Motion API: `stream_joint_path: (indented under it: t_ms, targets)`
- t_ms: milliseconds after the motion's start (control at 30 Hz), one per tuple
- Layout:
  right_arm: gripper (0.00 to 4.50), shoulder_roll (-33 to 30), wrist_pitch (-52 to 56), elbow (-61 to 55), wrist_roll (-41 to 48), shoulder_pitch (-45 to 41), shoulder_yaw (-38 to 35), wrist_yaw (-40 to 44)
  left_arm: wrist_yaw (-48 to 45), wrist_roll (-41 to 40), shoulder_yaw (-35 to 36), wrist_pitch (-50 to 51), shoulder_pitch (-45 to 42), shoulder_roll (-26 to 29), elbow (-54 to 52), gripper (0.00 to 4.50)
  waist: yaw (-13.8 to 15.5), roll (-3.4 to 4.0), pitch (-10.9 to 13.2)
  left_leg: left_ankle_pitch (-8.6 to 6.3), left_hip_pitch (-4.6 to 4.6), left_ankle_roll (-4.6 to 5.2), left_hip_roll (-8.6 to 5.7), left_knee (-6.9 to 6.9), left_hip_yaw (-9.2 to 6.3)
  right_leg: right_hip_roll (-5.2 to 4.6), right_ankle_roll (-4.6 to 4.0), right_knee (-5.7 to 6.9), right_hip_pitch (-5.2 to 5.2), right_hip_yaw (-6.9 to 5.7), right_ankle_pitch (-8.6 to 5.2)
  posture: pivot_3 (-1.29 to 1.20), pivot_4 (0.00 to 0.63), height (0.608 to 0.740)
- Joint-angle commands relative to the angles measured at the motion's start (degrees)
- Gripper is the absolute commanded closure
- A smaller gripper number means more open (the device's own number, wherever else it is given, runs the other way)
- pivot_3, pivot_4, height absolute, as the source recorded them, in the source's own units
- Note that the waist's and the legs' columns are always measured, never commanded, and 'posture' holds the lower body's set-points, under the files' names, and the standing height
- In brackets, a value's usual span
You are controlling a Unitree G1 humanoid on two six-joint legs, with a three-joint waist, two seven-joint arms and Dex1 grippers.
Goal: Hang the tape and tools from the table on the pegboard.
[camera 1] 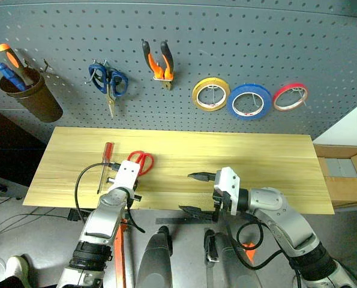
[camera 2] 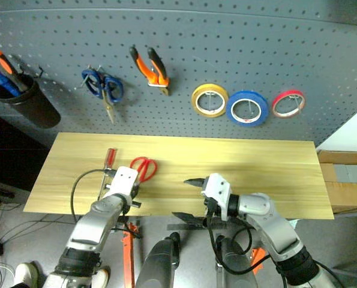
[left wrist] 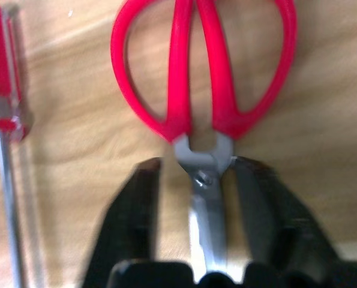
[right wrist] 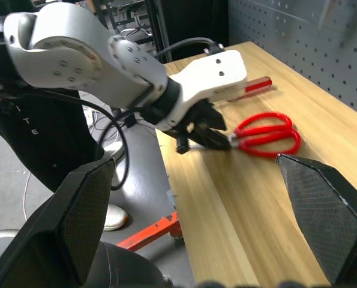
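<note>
The red-handled scissors sit slanted to the pegboard; next my left gripper straightens them, then grips the blades (left wrist: 209, 231) below the pivot before lifting.
The red-handled scissors (camera 1: 141, 161) lie flat on the wooden table (camera 1: 256, 159), loops toward the pegboard (camera 1: 226, 36). My left gripper (left wrist: 196, 165) comes at them from the front edge, and its two black fingers (left wrist: 259, 198) are closed in on the steel blades just behind the pivot. My right gripper (camera 1: 189, 192) hovers open and empty at the table's front edge, pointing toward the left arm. The blue tape (camera 1: 249, 101) and the orange-and-black pliers (camera 1: 159, 61) hang on the pegboard.
A red-handled screwdriver (camera 1: 105, 161) lies just left of the scissors. On the board hang blue scissors (camera 1: 109, 81), a yellow ring (camera 1: 210, 93), a red ring (camera 1: 290, 96) and a brown cup (camera 1: 39, 99) of screwdrivers. A cardboard box (camera 1: 346, 174) sits beyond the table's right end.
</note>
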Motion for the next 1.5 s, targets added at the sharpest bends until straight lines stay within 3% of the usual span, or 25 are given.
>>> stream_joint_path:
  t_ms: [33,67,567,867,1500]
  targets:
    - [0.00,0.63,-1.10,-0.82,0.85,-0.47,-1.12,0.34,0.24,0.69,0.95,3.16,2.51,-0.48,-0.07,4.26,0.01,0.04,0.08,0.00,0.00,0.00,0.00,0.00,0.00,0.00,0.00,0.00,-0.01,0.00,0.00,0.09,0.417,0.740]
    - [0.00,0.63,-1.18,-0.74,0.83,-0.41,-1.22,0.37,0.32,0.74,1.12,3.14,2.52,-0.65,-0.13,4.45,0.04,0.06,0.09,0.00,0.00,0.00,-0.01,0.00,-0.01,0.00,0.00,0.00,0.00,0.00,0.00,0.09,0.416,0.740]
    - [0.00,0.39,-2.45,0.95,0.40,-1.68,-3.72,0.28,-1.81,0.19,3.54,-3.52,-3.04,-2.76,6.42,4.45,0.10,0.04,0.10,-0.01,-0.08,-0.02,-0.05,-0.02,-0.02,-0.02,0.02,-0.13,-0.01,-0.07,0.01,0.08,0.346,0.740]
    - [0.00,0.16,-3.38,2.38,-0.92,-2.37,-4.20,0.25,-1.64,0.86,4.30,-3.26,-3.73,-3.39,6.43,1.40,0.10,0.02,0.09,-0.04,-0.22,-0.07,-0.06,-0.03,0.09,-0.01,0.07,-0.23,-0.04,-0.17,-0.01,0.09,0.344,0.740]
    - [0.00,0.26,-3.68,3.04,-1.08,-2.93,-4.03,0.32,-7.00,-3.67,9.47,0.14,-2.53,-1.44,10.45,1.40,-0.08,0.02,0.09,-0.05,-0.19,-0.08,-0.04,-0.03,0.14,0.00,0.07,-0.23,-0.04,-0.16,-0.01,0.10,0.357,0.740]
